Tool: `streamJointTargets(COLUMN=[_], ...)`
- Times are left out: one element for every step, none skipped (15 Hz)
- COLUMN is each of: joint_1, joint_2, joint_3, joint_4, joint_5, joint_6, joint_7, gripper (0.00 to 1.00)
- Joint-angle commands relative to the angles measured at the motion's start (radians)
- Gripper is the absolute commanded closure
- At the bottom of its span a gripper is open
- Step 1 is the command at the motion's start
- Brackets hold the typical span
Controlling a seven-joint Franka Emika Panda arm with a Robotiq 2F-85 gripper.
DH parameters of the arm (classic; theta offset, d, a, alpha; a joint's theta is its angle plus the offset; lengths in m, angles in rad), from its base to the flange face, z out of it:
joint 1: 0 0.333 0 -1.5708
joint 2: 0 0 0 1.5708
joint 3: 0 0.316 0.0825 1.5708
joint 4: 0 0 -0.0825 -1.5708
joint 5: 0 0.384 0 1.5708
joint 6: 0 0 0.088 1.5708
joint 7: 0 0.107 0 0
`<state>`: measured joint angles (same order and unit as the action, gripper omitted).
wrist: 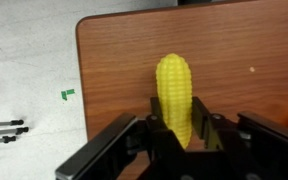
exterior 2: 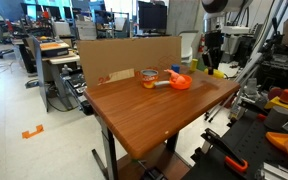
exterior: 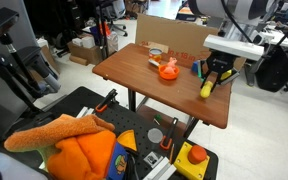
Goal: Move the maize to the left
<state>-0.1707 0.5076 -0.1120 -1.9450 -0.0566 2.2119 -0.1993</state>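
The maize will go down from my gripper onto the brown table (exterior: 141,79), between its front edge and the orange round toy. The maize now hangs over one table end.
The maize (wrist: 174,88) is a yellow toy corn cob held between my gripper's (wrist: 175,122) two black fingers, which are shut on it. In both exterior views the gripper (exterior: 218,74) (exterior 2: 213,62) hangs over one end of the brown wooden table (exterior: 144,85) (exterior 2: 154,115), with the maize (exterior: 206,89) sticking out below the fingers. The wrist view shows the table's edge (wrist: 84,70) close to the maize, with floor beyond it. I cannot tell whether the maize touches the tabletop.
An orange round toy (exterior: 168,70) (exterior 2: 180,82) lies mid-table near a small tin (exterior: 156,51) (exterior 2: 149,74). A cardboard wall (exterior: 174,35) (exterior 2: 129,55) stands along the back edge. Small coloured pieces (exterior: 198,68) lie by the gripper. An orange cloth (exterior: 69,140) and tools sit below.
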Motion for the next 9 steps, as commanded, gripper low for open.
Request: streamJointTargets(joint_1=[0.046, 0.067, 0.085, 0.105, 0.125, 0.151, 0.17, 0.197, 0.217], joint_2=[-0.137, -0.156, -0.17, -0.176, -0.179, -0.173, -0.173, -0.16, -0.154], joint_3=[0.04, 0.052, 0.064, 0.078, 0.091, 0.102, 0.112, 0.122, 0.131], joint_4=[-0.199, -0.239, -0.266, -0.29, -0.306, -0.321, -0.333, -0.342, -0.349], joint_5=[-0.031, -0.036, -0.038, -0.037, -0.034, -0.04, -0.041, -0.049, -0.052], joint_6=[0.115, 0.138, 0.151, 0.168, 0.173, 0.193, 0.202, 0.219, 0.23], joint_7=[-0.009, 0.001, 0.011, 0.025, 0.044, 0.071, 0.091, 0.122, 0.142], gripper=[0.92, 0.92, 0.92, 0.92, 0.92, 0.92, 0.92, 0.92, 0.92])
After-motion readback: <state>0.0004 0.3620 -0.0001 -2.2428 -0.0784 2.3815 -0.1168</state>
